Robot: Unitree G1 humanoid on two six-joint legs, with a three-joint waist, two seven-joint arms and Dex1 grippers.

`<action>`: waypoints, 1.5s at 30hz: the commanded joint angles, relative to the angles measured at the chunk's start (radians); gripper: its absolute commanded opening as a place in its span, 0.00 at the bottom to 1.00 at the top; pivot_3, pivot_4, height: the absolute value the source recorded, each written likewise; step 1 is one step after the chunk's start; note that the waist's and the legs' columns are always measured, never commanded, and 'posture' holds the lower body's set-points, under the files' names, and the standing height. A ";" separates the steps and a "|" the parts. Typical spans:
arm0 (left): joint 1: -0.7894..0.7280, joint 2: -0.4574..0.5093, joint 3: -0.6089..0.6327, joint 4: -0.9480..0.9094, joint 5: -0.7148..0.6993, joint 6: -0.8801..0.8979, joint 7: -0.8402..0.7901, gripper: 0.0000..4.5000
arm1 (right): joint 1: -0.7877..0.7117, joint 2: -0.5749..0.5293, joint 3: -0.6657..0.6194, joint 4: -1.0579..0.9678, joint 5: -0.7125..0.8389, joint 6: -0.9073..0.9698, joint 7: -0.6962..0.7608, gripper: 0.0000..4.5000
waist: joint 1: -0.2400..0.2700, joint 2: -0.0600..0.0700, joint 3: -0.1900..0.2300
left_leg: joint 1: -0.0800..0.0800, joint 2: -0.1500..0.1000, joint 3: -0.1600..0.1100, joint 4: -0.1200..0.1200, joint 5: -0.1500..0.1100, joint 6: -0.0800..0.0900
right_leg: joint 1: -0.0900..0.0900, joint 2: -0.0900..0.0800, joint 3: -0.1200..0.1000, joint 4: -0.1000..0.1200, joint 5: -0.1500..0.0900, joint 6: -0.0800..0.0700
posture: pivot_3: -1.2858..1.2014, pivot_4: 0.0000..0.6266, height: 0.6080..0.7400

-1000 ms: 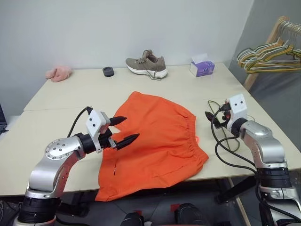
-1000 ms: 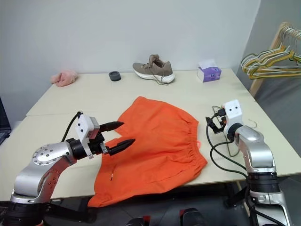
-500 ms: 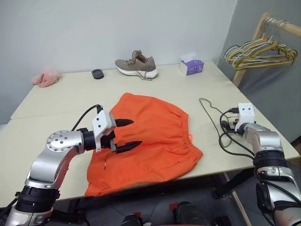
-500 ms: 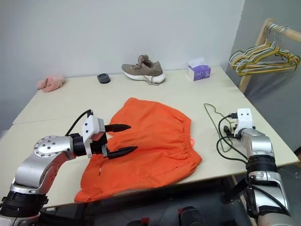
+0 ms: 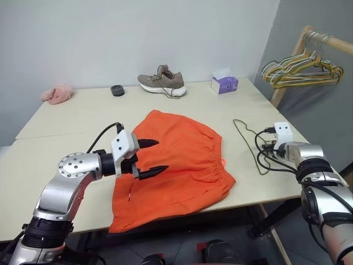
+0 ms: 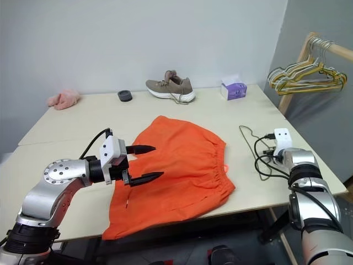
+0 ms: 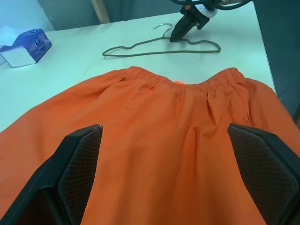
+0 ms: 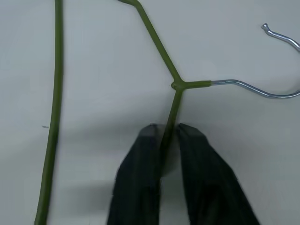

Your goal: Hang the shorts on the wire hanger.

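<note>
I should let go of the wire hanger with my right gripper above the middle of the orange shorts (image 5: 183, 146), passing it into my left gripper.
The orange shorts (image 5: 182, 157) lie spread flat on the table, their elastic waistband toward the right side. My left gripper (image 5: 160, 155) hovers open just above their left part, with the fabric showing between its fingers (image 7: 79, 159). The wire hanger (image 5: 246, 144) lies flat on the table to the right of the shorts. In the right wrist view my right gripper (image 8: 166, 133) is shut on the hanger's wire (image 8: 176, 86) just below the neck where the hook begins. The left wrist view shows that gripper (image 7: 179, 33) resting on the hanger (image 7: 159, 48).
A brown sneaker (image 5: 161, 83), a purple tissue box (image 5: 224, 84), a small black ring (image 5: 116, 89) and a pink cloth lump (image 5: 57, 93) line the table's far edge. A wooden rack with many hangers (image 5: 298, 72) stands off the table's right side.
The head camera has swung. My right arm dropped down and rightward onto the hanger, and its fingers closed on the wire. My left gripper stayed open over the shorts.
</note>
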 commanded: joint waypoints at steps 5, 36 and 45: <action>0.030 -0.018 0.014 -0.056 -0.003 0.010 0.052 1.00 | 0.001 0.006 0.009 0.027 -0.036 -0.070 -0.031 0.01 | 0.003 -0.002 -0.002 | 0.000 0.000 0.000 0.000 0.000 0.000 | 0.000 0.000 0.001 0.000 0.000 0.000 | 0.44 0.00 1.00; -0.165 0.037 0.004 0.250 -0.028 0.220 -0.016 1.00 | 0.225 -0.032 0.348 -0.981 -0.248 -0.902 0.304 0.01 | -0.016 0.012 0.006 | -0.014 0.001 -0.001 -0.001 0.000 0.000 | -0.017 0.001 0.000 0.002 0.003 0.005 | 0.43 0.00 1.00; -0.175 -0.029 -0.068 0.231 -0.037 0.247 -0.030 1.00 | 0.222 0.025 0.376 -1.048 -0.253 -0.908 0.339 0.01 | -0.013 0.012 0.006 | -0.015 0.001 -0.001 -0.001 0.000 0.000 | -0.017 0.001 0.000 0.002 0.003 0.005 | 0.43 0.00 1.00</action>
